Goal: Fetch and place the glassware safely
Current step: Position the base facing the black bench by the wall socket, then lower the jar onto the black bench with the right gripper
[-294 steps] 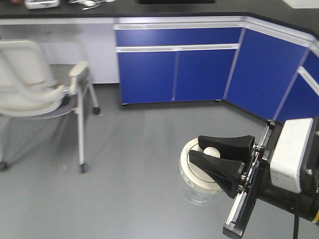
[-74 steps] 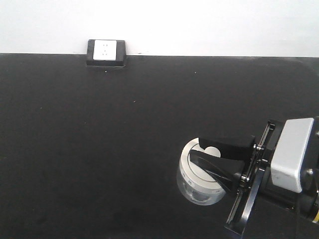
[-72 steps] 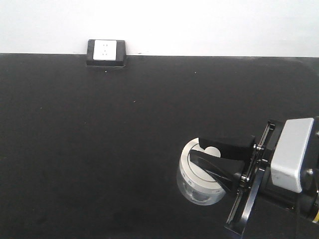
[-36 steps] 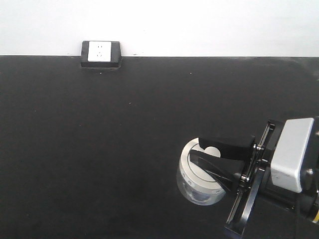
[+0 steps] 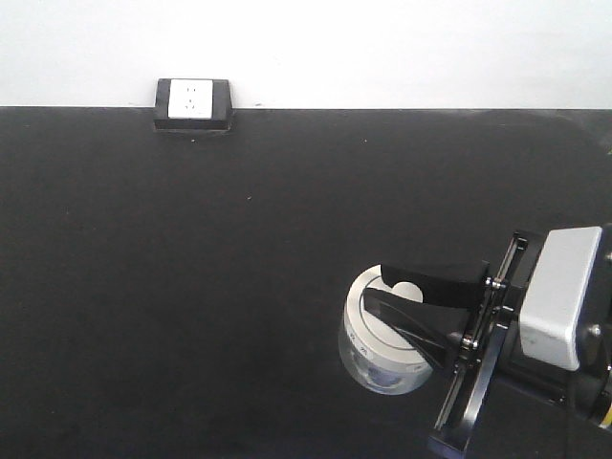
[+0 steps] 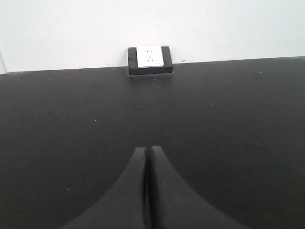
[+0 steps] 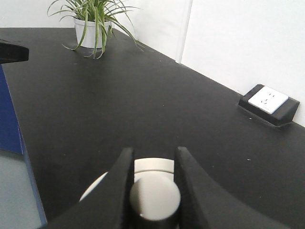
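Observation:
The glass jar will go down from my right gripper onto the bare middle of the black countertop (image 5: 332, 332).
The glass jar (image 5: 382, 363), small, squat and clear with a round off-white lid (image 5: 368, 311) and a central knob (image 5: 409, 292), hangs over the black countertop (image 5: 239, 268) at lower right. My right gripper (image 5: 387, 287) is shut on the lid's knob; the right wrist view shows the knob (image 7: 155, 199) pinched between the two black fingers (image 7: 123, 181). My left gripper (image 6: 146, 150) is shut with nothing between its jaws, over the countertop.
A white-and-black wall socket box (image 5: 193, 103) sits at the countertop's back edge against the white wall, also seen in the left wrist view (image 6: 149, 59) and the right wrist view (image 7: 269, 104). A potted plant (image 7: 93, 24) stands at the far end. A blue cabinet front (image 7: 9, 114) shows below the counter edge.
Four seconds ago the view showed floor, blue cabinets and a chair; now it shows the countertop. The socket box has just shifted slightly left in the view. The jar stays gripped.

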Controlling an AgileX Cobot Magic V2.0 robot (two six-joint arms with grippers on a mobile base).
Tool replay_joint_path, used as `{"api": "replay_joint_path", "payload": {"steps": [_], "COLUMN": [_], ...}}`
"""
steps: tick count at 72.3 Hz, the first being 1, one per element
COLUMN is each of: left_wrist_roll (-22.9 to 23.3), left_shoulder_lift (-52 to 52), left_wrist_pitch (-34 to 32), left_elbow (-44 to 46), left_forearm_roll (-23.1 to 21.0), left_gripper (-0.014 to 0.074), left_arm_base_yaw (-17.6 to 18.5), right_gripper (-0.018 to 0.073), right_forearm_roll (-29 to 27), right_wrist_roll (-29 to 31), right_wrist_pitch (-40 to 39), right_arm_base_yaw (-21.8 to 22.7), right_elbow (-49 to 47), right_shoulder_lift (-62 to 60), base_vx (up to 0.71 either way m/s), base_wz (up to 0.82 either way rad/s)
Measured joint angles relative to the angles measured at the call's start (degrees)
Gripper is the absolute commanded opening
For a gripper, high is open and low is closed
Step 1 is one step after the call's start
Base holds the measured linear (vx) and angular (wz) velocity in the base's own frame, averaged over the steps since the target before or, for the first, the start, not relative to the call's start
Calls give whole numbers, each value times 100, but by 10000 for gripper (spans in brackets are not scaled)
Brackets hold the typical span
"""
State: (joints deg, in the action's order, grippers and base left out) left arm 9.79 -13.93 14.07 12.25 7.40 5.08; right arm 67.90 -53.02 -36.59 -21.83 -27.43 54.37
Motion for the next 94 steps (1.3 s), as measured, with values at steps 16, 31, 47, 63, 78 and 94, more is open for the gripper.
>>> {"api": "replay_joint_path", "payload": {"steps": [16,31,47,63,78,94], "left_wrist_roll": [0,0,0,0,0,0], "left_shoulder_lift": [0,0,0,0,0,0], "left_wrist_pitch": [0,0,0,0,0,0], "left_elbow": [0,0,0,0,0,0], "left_forearm_roll": [0,0,0,0,0,0], "left_gripper": [-7,-7,-7,-7,-7,-7], "left_arm_base_yaw": [0,0,0,0,0,0], "right_gripper": [-3,-3,-3,-1,-1,2], "right_forearm_roll": [0,-118,-1704,-2937,-3153,-3280], "right_wrist_roll": [0,0,623,1600,1935,2402], "right_wrist_pitch": [0,95,958,932,441,-382], "right_arm_base_yaw": [0,0,0,0,0,0], "right_elbow": [0,0,0,-259,-680,-944], "right_shoulder_lift": [0,0,352,1335,2481,3709], "base_vx": [0,0,0,0,0,0], "base_wz": [0,0,0,0,0,0]}}
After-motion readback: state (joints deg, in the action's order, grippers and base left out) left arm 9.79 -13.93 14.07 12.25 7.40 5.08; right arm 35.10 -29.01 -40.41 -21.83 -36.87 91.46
